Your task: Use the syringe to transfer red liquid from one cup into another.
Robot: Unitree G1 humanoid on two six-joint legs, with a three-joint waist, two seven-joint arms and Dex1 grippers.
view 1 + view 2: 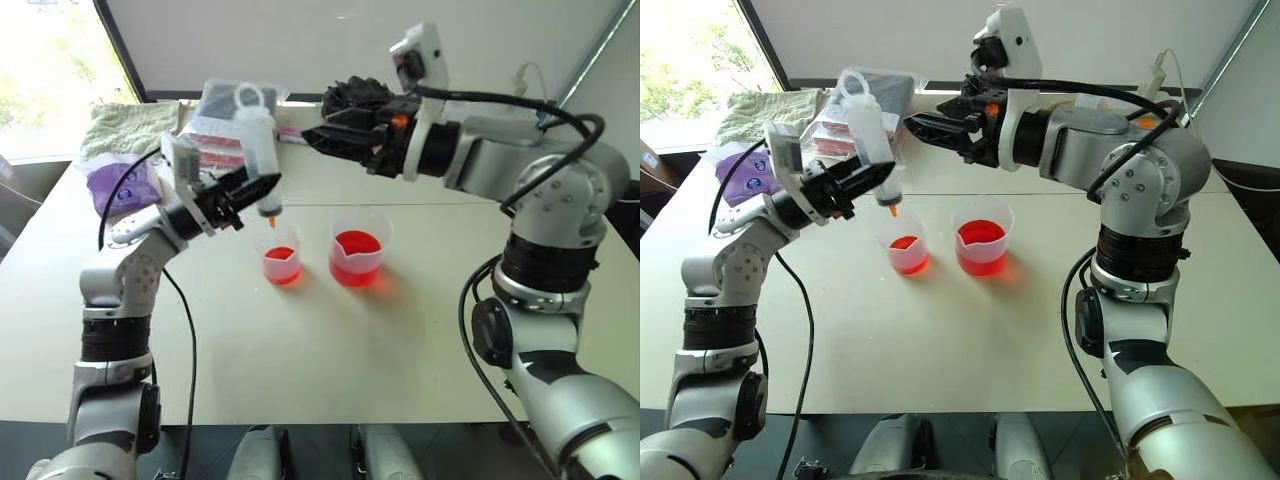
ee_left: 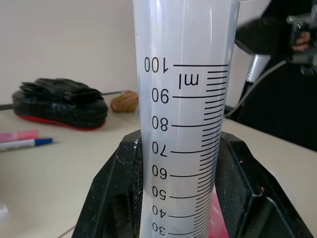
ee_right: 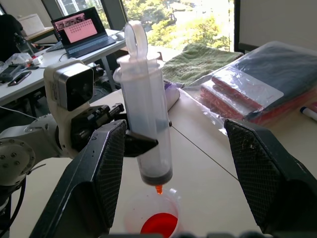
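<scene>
Next, the left gripper releases the syringe, now upright just above the smaller cup, on the table [image 1: 211, 272] beside the smaller cup, on the purple packet's side.
The syringe [image 1: 258, 150] stands upright with my left gripper [image 1: 263, 188] shut on its barrel. Its dark plunger seal [image 3: 156, 173] sits at the bottom of the barrel, and the orange tip [image 1: 271, 221] hangs just above the smaller cup [image 1: 281, 256], which holds some red liquid [image 1: 906, 243]. To the right of that cup stands the wider spouted beaker [image 1: 357, 255], fuller with red liquid. My right gripper [image 1: 912, 125] is open, level with the upper barrel, a little to the right of the syringe and apart from it.
At the table's far left lie a green towel [image 1: 130, 125] and a purple packet [image 1: 115, 185]. Bagged dark and red items [image 1: 885, 95] lie behind the syringe. A blue-capped pen [image 2: 26, 144] and a black pad [image 2: 59, 106] rest further along the table.
</scene>
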